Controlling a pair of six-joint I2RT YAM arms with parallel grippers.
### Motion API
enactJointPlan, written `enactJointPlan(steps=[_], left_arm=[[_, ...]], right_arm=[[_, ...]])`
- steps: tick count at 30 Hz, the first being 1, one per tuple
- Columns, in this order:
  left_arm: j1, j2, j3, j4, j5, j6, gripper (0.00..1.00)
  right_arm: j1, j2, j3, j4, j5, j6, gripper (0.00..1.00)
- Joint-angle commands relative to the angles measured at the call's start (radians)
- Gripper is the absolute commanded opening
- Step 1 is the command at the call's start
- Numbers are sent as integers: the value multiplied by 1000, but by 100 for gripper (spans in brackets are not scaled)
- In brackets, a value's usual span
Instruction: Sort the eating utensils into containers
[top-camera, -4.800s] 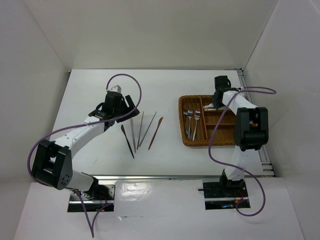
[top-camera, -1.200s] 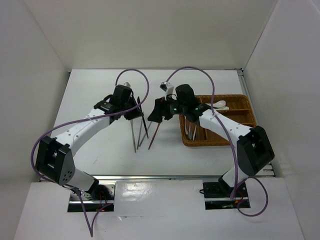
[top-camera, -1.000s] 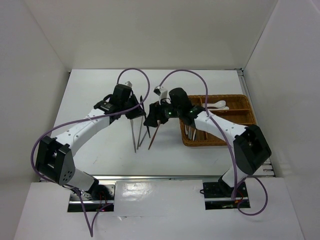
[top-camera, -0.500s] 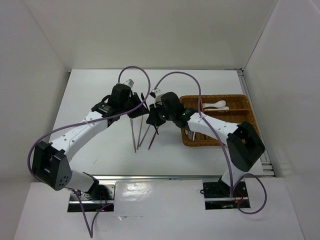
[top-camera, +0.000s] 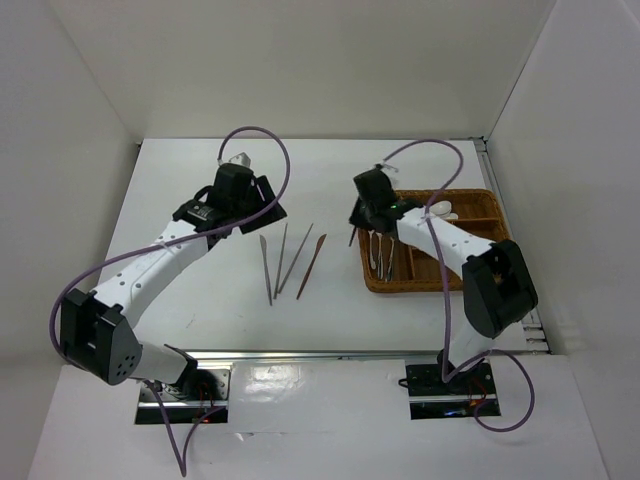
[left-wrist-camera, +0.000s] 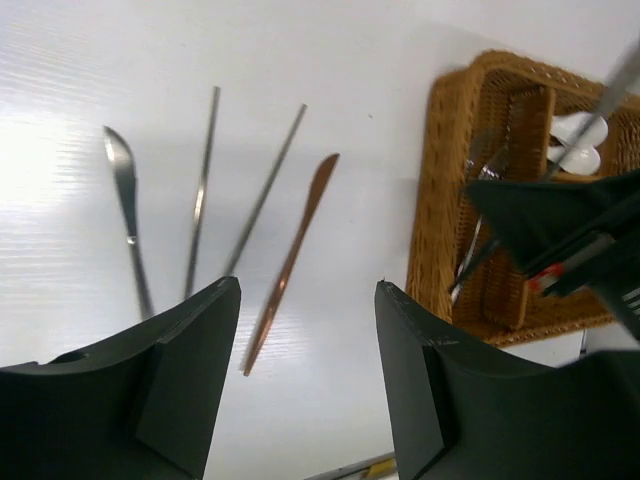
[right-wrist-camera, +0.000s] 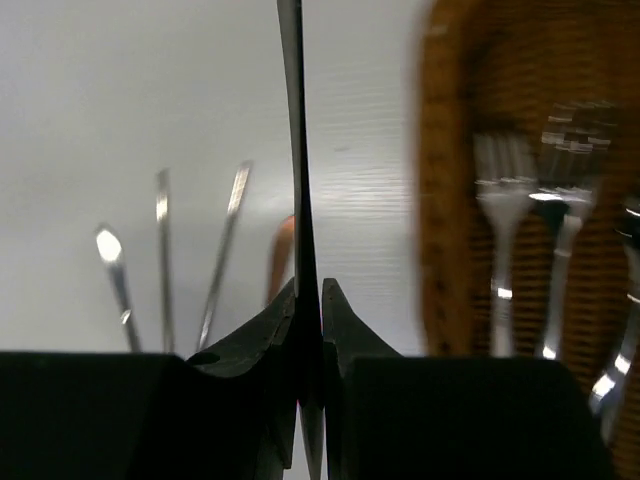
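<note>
The silver knife farthest from the brown wicker tray will be gripped by my left gripper, which will close on the middle of the silver knife (top-camera: 267, 267) (left-wrist-camera: 132, 242), just behind its blade.
A thin dark stick (right-wrist-camera: 297, 150) stands upright between the fingers of my right gripper (right-wrist-camera: 308, 290), which is shut on it. In the top view that gripper (top-camera: 362, 222) hangs at the left edge of the brown wicker tray (top-camera: 430, 288). Silver forks (top-camera: 385, 255) lie in the tray's left compartment and white spoons (top-camera: 440, 210) in a back one. On the table lie three silver and grey sticks (top-camera: 281, 258) and a brown one (top-camera: 312, 265). My left gripper (top-camera: 258, 200) hovers behind them, open and holding nothing; in the left wrist view its jaws (left-wrist-camera: 308, 290) stand wide above the brown stick (left-wrist-camera: 295, 260).
The table is white, with white walls on three sides. The right arm's purple cable (top-camera: 420, 150) arcs over the tray's back. A metal rail (top-camera: 300, 355) runs along the near edge, behind the arm bases.
The left gripper has opened, let go of the dark stick and drawn back to the left. The right gripper has shut on that stick and carried it right, to the tray's edge.
</note>
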Motion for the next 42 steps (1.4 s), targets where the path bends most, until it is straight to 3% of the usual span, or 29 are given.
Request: enactJointPlan(steps=[1, 4, 10, 19, 25, 29, 33, 37, 42], left_arm=[[43, -31, 6, -27, -36, 32, 70], [52, -31, -27, 1, -16, 32, 70], [63, -40, -46, 10, -4, 41, 70], [91, -31, -74, 10, -4, 50, 71], [109, -10, -74, 10, -4, 59, 71], [120, -1, -92, 10, -4, 59, 71], [129, -1, -101, 10, -4, 69, 71], [138, -1, -114, 10, -4, 78, 71], [138, 18, -150, 10, -4, 98, 71]], right_arm=[[-127, -58, 45, -248, 268, 369, 0], [-257, -58, 45, -374, 288, 529, 0], [-449, -95, -43, -359, 241, 697, 0], [-547, -70, -53, -419, 273, 798, 0], [-548, -50, -73, -419, 244, 826, 0], [-548, -32, -72, -399, 224, 813, 14], [-548, -10, -52, -422, 213, 813, 14], [-548, -10, -52, -398, 193, 746, 32], [-548, -32, -52, -364, 163, 695, 46]])
